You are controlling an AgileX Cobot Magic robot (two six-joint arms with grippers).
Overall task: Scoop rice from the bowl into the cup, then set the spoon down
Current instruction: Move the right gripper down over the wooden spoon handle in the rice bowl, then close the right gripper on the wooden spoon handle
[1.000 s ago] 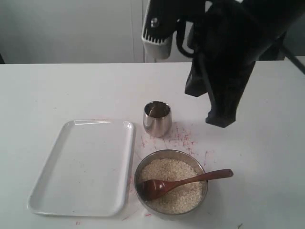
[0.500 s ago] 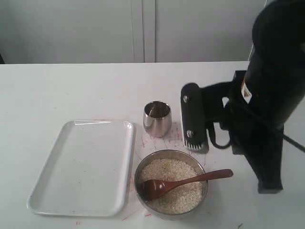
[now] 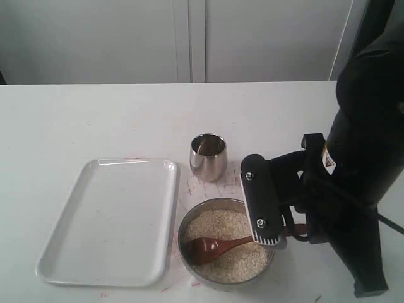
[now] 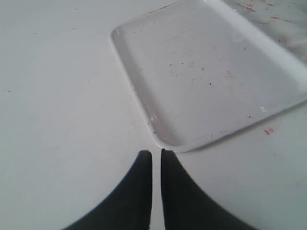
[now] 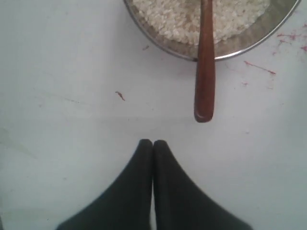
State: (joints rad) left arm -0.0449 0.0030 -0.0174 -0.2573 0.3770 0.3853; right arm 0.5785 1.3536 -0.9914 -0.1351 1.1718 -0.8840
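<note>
Next, my right gripper goes to the brown wooden spoon's handle (image 3: 290,231) (image 5: 205,82) and closes there, just outside the steel bowl's rim.
The steel bowl (image 3: 191,224) stands near the table's front edge, filled with off-white rice (image 3: 218,226). The brown wooden spoon (image 3: 205,248) lies in the rice, and its handle runs right over the rim until my right arm hides it. The steel cup (image 3: 208,156) stands upright just behind the bowl. My right gripper (image 3: 369,290) hangs right of the bowl. In the right wrist view this gripper (image 5: 153,142) is shut and empty, a short way from the free end of the spoon (image 5: 205,62) and apart from it. My left gripper (image 4: 156,152) is shut but for a thin slit, by a tray corner.
A white rectangular tray (image 3: 110,218) lies left of the bowl; the left wrist view shows the same tray (image 4: 206,72) bare. Red marks dot the table between the cup and the bowl. My right arm's black bulk fills the right side.
My right arm has swung down from above and right of the cup to hang over the table just right of the bowl, and it now covers the spoon's handle end. Bowl, cup and spoon have not moved.
</note>
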